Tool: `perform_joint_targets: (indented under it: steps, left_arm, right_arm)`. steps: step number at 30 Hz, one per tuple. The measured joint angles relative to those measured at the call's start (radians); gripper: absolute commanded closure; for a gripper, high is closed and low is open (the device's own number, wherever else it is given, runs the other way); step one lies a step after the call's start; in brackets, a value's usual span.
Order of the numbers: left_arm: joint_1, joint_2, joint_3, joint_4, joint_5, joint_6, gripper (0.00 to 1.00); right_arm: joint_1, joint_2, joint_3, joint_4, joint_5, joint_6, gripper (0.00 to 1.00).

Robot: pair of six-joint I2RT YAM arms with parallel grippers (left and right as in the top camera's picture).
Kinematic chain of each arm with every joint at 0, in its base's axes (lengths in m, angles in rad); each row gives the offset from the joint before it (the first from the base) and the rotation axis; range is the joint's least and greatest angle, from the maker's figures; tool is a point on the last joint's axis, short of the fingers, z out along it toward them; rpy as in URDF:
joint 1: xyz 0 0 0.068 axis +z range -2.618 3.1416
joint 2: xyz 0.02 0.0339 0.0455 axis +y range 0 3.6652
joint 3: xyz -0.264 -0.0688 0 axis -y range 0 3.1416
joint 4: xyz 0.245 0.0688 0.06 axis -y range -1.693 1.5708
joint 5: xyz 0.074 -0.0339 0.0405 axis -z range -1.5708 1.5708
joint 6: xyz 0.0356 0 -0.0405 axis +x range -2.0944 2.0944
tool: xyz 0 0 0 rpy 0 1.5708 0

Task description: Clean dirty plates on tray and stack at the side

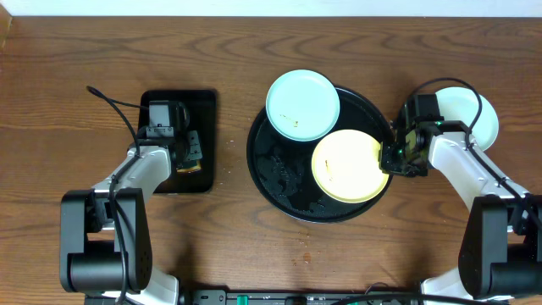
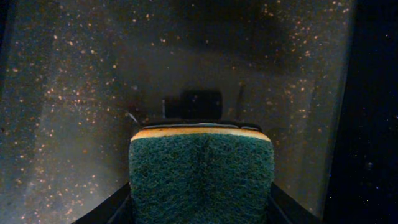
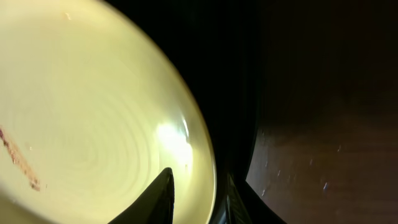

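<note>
I need to use my right gripper to pull the yellow plate inward and pinch its edge (image 3: pixel 210 177) before wiping, because that edge lies close to the round tray's rim.
The round black tray (image 1: pixel 279 182) holds two plates. A pale yellow plate (image 1: pixel 347 165) lies at its right side, with a brown smear (image 3: pixel 18 163) on it. A mint-blue plate (image 1: pixel 302 103) with small brown specks rests over the tray's far rim. A third pale plate (image 1: pixel 467 114) lies on the table to the right, partly under my right arm. My right gripper (image 1: pixel 396 154) is open and straddles the yellow plate's right rim (image 3: pixel 208 155), one finger above the plate and one outside it. My left gripper (image 1: pixel 188 157) is shut on a green-and-yellow sponge (image 2: pixel 202 177).
A small rectangular black tray (image 1: pixel 203 110) lies at the left, under my left gripper and the sponge. The round tray has dark wet patches (image 1: pixel 288 174) on its floor. Bare wooden table (image 1: pixel 229 229) lies between the two trays and in front of them.
</note>
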Motion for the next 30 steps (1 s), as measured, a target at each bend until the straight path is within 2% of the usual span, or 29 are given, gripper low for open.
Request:
perform_joint_targets:
  steps: [5, 9, 12, 14, 16, 18, 24, 25, 26, 27, 28, 29, 30]
  left_arm:
    - [0.000, 0.000, 0.000, 0.000, 0.000, 0.000, 0.48]
    - [0.000, 0.000, 0.000, 0.000, 0.000, 0.000, 0.48]
    - [0.000, 0.000, 0.000, 0.000, 0.000, 0.000, 0.48]
    - [0.000, 0.000, 0.000, 0.000, 0.000, 0.000, 0.48]
    - [0.000, 0.000, 0.000, 0.000, 0.000, 0.000, 0.48]
    - [0.000, 0.000, 0.000, 0.000, 0.000, 0.000, 0.48]
    - [0.000, 0.000, 0.000, -0.011, 0.000, 0.000, 0.48]
    - [0.000, 0.000, 0.000, -0.011, 0.000, 0.000, 0.47]
    - [0.000, 0.000, 0.000, -0.011, 0.000, 0.000, 0.40]
    - [0.000, 0.000, 0.000, -0.011, 0.000, -0.001, 0.39]
    - [0.000, 0.000, 0.000, -0.012, 0.001, -0.004, 0.42]
    - [0.000, 0.000, 0.000, -0.013, 0.001, 0.000, 0.67]
    - [0.000, 0.000, -0.001, -0.013, 0.002, -0.002, 0.74]
  right_arm:
    - [0.000, 0.000, -0.005, 0.066, 0.011, -0.048, 0.72]
    - [0.000, 0.000, -0.055, 0.200, 0.011, -0.091, 0.71]
    - [0.003, 0.000, -0.106, 0.290, 0.007, -0.116, 0.83]
    - [0.003, 0.000, -0.124, 0.292, 0.003, -0.126, 0.90]
    - [0.003, -0.001, -0.129, 0.286, 0.002, -0.134, 0.91]
    - [0.002, -0.002, -0.129, 0.282, -0.003, -0.141, 0.99]
    - [0.001, -0.011, -0.126, 0.232, -0.030, -0.085, 0.99]
    - [0.001, -0.011, -0.124, 0.227, -0.032, -0.078, 0.99]
    - [0.001, -0.011, -0.123, 0.211, -0.036, -0.066, 0.99]
    - [0.001, -0.013, -0.123, 0.206, -0.040, -0.058, 0.99]
    - [0.002, -0.013, -0.123, 0.201, -0.042, -0.051, 0.99]
    - [0.003, -0.014, -0.123, 0.196, -0.043, -0.045, 0.99]
    - [0.004, -0.014, -0.123, 0.192, -0.044, -0.041, 0.99]
